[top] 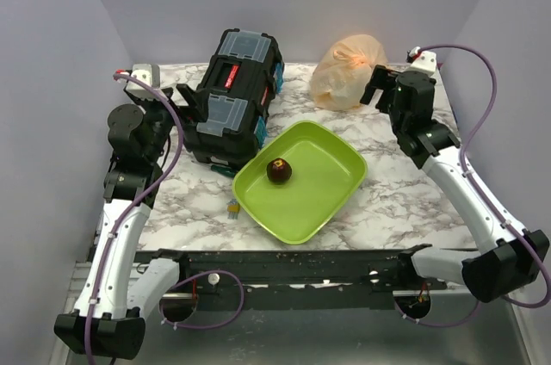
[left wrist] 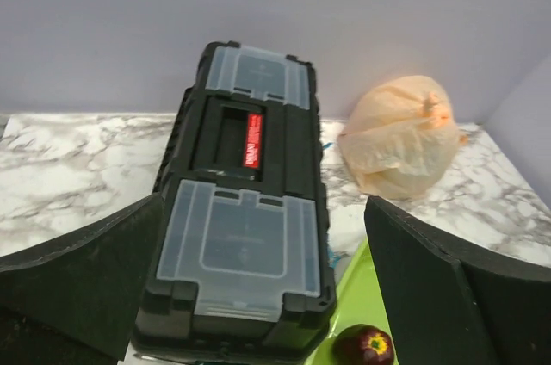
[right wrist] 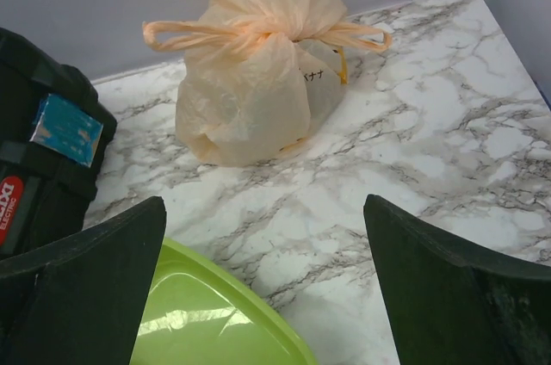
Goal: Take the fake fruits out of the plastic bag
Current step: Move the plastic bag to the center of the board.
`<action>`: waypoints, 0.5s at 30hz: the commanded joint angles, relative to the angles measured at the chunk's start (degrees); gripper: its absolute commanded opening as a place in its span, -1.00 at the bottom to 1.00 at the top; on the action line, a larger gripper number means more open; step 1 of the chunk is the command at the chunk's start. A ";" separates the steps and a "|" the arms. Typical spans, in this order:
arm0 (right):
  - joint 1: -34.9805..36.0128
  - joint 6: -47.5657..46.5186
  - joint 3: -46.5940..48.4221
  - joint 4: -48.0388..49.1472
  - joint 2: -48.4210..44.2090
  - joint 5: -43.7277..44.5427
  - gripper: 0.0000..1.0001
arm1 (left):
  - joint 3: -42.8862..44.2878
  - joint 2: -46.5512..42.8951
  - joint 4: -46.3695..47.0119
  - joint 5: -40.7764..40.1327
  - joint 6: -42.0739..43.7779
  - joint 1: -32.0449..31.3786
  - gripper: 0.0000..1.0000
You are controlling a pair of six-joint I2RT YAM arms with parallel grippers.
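The peach-orange plastic bag has a knot (top: 354, 71) (right wrist: 281, 36) between its two handle loops. My right gripper goes to that knot next and closes there.
The peach-orange plastic bag (top: 349, 72) stands knotted shut at the back right of the table. It also shows in the right wrist view (right wrist: 258, 81) and the left wrist view (left wrist: 400, 137). The fruits inside it are hidden. One dark maroon fruit (top: 278, 170) lies in the lime-green tray (top: 331, 177), and shows in the left wrist view (left wrist: 364, 346). My right gripper (top: 377, 86) is open and empty, just right of the bag; its jaws (right wrist: 264, 206) stand wide above bare table. My left gripper (top: 185, 105) is open and empty over the black toolbox (left wrist: 241, 210).
The black toolbox (top: 237, 94) with clear lid panels lies at the back left, touching the tray's left corner. A small yellow and blue item (top: 233, 206) lies by the tray's near left edge. Walls close the back and both sides.
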 commanded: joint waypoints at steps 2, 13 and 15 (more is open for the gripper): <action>-0.02 2.24 0.68 3.21 5.39 1.44 1.00 | 1.98 -1.28 -0.53 5.20 2.57 -3.16 0.98; -0.02 5.76 2.55 7.46 15.50 -4.68 1.00 | 0.10 -1.12 0.71 5.19 4.89 -7.22 0.98; -0.03 6.55 3.77 7.38 17.95 -4.36 1.00 | -0.06 -0.95 0.73 4.80 4.65 -7.42 0.98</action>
